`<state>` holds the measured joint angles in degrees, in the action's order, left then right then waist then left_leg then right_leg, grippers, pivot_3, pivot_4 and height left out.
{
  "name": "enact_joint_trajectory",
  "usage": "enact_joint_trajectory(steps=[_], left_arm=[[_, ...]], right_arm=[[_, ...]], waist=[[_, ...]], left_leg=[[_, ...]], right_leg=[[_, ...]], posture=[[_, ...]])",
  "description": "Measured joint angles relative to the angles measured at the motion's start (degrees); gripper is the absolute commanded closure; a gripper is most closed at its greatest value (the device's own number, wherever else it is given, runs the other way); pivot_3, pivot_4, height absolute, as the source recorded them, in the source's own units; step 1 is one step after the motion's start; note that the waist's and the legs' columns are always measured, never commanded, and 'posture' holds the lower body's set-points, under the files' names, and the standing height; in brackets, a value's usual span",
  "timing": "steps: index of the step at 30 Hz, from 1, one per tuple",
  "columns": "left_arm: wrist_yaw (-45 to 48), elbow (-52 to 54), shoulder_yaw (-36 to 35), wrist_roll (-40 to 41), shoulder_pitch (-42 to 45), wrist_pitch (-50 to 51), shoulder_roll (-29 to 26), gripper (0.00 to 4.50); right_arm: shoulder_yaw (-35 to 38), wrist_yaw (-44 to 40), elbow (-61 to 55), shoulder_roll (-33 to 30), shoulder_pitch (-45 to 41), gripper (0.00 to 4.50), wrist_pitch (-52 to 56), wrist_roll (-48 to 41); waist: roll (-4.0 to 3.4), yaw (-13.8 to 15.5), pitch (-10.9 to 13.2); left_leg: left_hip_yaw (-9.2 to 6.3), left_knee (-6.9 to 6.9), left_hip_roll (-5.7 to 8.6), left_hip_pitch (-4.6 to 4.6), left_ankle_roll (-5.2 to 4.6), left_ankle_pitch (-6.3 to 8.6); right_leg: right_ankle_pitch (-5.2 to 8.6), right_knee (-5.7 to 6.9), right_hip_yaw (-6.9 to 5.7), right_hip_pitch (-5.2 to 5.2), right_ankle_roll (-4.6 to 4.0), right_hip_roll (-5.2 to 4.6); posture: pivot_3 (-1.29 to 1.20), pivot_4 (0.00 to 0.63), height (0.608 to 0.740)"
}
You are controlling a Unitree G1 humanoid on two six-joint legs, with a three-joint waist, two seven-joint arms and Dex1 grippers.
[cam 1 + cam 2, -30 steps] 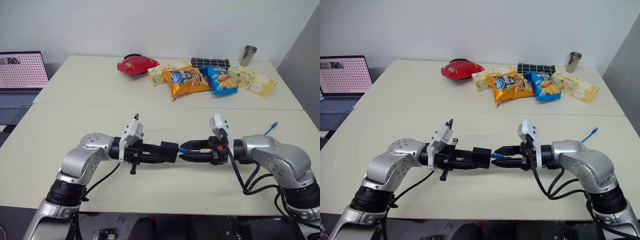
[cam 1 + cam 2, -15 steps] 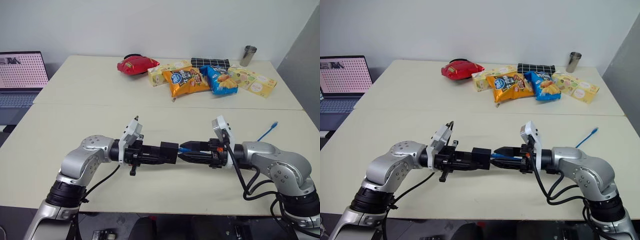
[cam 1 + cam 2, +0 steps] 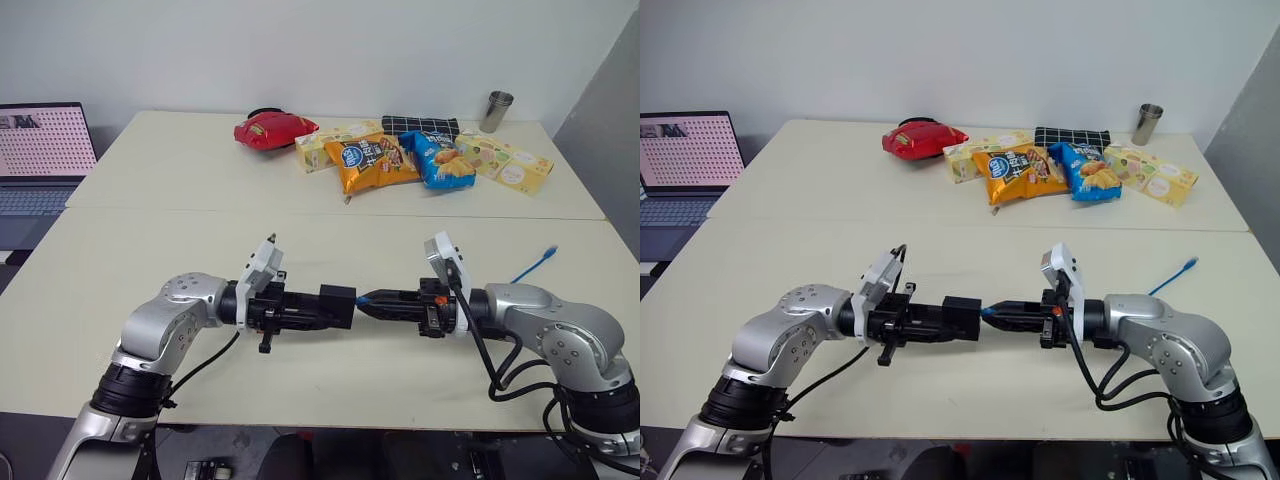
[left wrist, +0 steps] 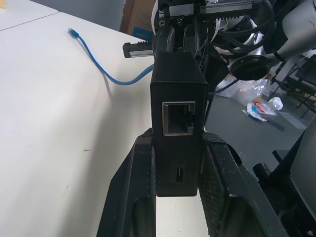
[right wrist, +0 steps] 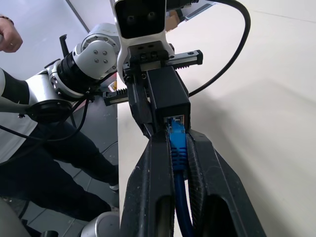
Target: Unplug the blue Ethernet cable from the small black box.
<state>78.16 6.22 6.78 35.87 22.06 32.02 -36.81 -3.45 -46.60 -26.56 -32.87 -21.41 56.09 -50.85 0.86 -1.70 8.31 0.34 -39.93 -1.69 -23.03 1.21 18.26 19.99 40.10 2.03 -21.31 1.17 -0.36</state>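
I will set the small black box down with my left gripper near the table seam, in front of the red pouch [image 3: 278, 246].
The small black box [image 3: 337, 303] hangs above the near table, with my left gripper [image 3: 322, 307] shut on it from the left. In the left wrist view the box [image 4: 177, 94] sits between both fingers [image 4: 140, 192], an empty port facing the camera. From the right, my right gripper [image 3: 368, 300] is shut on the blue Ethernet cable [image 5: 177, 143] just behind its plug, which sits in the box's port [image 5: 175, 120]. The cable runs back between the right fingers [image 5: 155, 173]. Its free end [image 3: 545, 251] lies on the table to the right.
On the far table lie a red pouch [image 3: 273, 128], snack bags [image 3: 375, 160], yellow boxes [image 3: 508, 160], a checkered pouch [image 3: 420, 124] and a metal cup [image 3: 499, 109]. A laptop [image 3: 42, 150] stands at the left. A person [image 5: 10, 89] stands beside the table.
My right gripper's fingers, apart around the blue plug before, have closed on it. Both arms have stayed where they were, and the box has not moved.
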Motion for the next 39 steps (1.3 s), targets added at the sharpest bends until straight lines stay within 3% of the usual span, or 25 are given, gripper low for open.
enact_joint_trajectory(steps=[11,19,22,26,29,32,39], left_arm=[[0.6,1.5,0.1,0.0,-1.1,-0.1,-0.8,3.71],[-1.7,-3.7,-3.0,-2.1,-2.9,-1.5,-3.1,3.71],[-2.9,-3.7,-3.6,-2.1,-3.5,-1.7,-3.0,3.71],[-5.4,-3.9,-4.0,-3.0,-4.0,-2.9,-2.0,3.71],[-7.1,-4.2,-4.0,-4.5,-3.9,-4.8,-1.1,3.71],[-8.5,-5.5,-3.7,-6.7,-3.5,-7.2,-0.3,3.71],[-22.9,-19.4,-4.2,-18.4,3.0,-21.5,6.8,3.71]], right_arm=[[-0.3,-2.2,1.2,-0.8,-1.3,4.44,2.1,-1.1],[3.8,-2.8,5.3,-6.3,2.2,4.44,-0.7,2.0],[4.0,0.4,7.8,-4.4,2.2,4.44,-5.4,6.9],[0.9,11.8,15.5,-0.6,0.1,4.44,-17.6,23.1],[-0.2,18.8,20.0,2.9,-0.7,3.54,-23.3,31.5],[-0.2,20.5,21.0,4.1,-0.9,2.60,-24.7,33.9],[-0.2,11.0,12.7,0.2,-0.2,1.00,-23.5,30.6]], waist=[[0.00,0.0,0.0],[0.01,0.0,0.0],[0.01,0.0,0.0],[0.00,0.0,0.0],[-0.01,0.0,0.0],[-0.01,0.0,0.0],[0.00,0.2,0.0]], left_leg=[[0.00,0.01,0.00,0.00,-0.01,0.01],[0.00,0.03,0.00,0.00,-0.15,0.09],[0.00,0.02,0.00,0.00,-0.14,0.08],[0.06,0.01,0.00,-0.01,0.01,-0.01],[0.12,0.04,0.00,-0.03,0.03,-0.01],[0.14,0.04,-0.01,-0.02,0.03,-0.02],[0.14,0.01,0.01,-0.03,0.02,-0.01]], right_leg=[[0.00,-0.01,0.00,0.00,0.00,0.00],[0.00,-0.04,0.00,0.00,0.00,0.00],[0.00,-0.03,0.01,0.01,0.00,0.00],[0.00,-0.01,0.04,-0.05,0.00,0.00],[0.00,0.00,0.08,-0.09,0.00,-0.01],[0.00,0.01,0.09,-0.09,0.00,0.00],[0.00,-0.02,0.08,-0.07,0.01,-0.02]], posture=[[0.00,0.150,0.740],[0.00,0.150,0.740],[0.00,0.150,0.740],[0.00,0.150,0.740],[0.00,0.150,0.740],[0.00,0.150,0.740],[0.00,0.150,0.740]])
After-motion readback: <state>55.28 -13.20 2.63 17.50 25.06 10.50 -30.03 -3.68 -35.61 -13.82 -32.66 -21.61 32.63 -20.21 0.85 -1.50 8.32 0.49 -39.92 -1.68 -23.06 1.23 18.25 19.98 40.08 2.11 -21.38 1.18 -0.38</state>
